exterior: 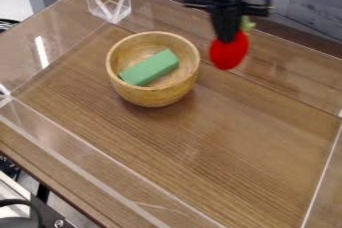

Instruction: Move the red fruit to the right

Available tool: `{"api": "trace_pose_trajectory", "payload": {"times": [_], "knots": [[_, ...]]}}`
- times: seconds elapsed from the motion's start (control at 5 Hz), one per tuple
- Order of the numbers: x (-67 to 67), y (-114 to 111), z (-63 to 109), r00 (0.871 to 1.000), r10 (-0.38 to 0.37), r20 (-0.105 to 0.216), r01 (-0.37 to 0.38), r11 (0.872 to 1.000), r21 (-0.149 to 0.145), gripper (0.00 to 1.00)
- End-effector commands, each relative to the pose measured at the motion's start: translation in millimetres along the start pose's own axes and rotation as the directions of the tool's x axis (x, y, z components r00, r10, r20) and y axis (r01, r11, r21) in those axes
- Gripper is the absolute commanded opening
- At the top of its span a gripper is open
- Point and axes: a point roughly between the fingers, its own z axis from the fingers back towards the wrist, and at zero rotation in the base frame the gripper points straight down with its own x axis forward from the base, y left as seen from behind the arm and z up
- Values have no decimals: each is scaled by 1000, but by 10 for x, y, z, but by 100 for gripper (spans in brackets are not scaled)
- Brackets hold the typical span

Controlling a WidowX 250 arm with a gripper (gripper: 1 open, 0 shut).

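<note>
The robot's gripper will let go of the red fruit on the open table midway [274, 97] between the wooden bowl and the clear side.
The red fruit [230, 51], a small bright red strawberry with a bit of green at its top, hangs in the air just right of the wooden bowl [152, 90]. My black gripper [230, 32] points straight down from above and is shut on the fruit's upper end. The fruit is clear of the bowl's rim and well above the table. Inside the bowl lies a flat green block [148, 68].
The wooden table [201, 152] is fenced by low clear acrylic walls [318, 187] on all sides. A small clear stand [110, 5] sits at the back left. Open table surface stretches to the right of and in front of the bowl.
</note>
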Motion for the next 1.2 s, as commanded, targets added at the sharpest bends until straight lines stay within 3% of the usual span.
{"api": "trace_pose_trajectory", "payload": {"times": [0.0, 0.2, 0.4, 0.6, 0.8, 1.0], "knots": [[128, -366, 125, 998, -25, 54, 26, 1000, -6, 0], [171, -635, 44, 999, -26, 43, 26, 1000, 0, 0], [132, -502, -76, 999, 2, 38, -3, 1000, 13, 0], [70, -353, -152, 999, 25, 36, -26, 999, 25, 100], [17, -223, -219, 999, 41, 35, -42, 999, 29, 0], [49, -283, -272, 998, 41, 38, -42, 999, 29, 0]]}}
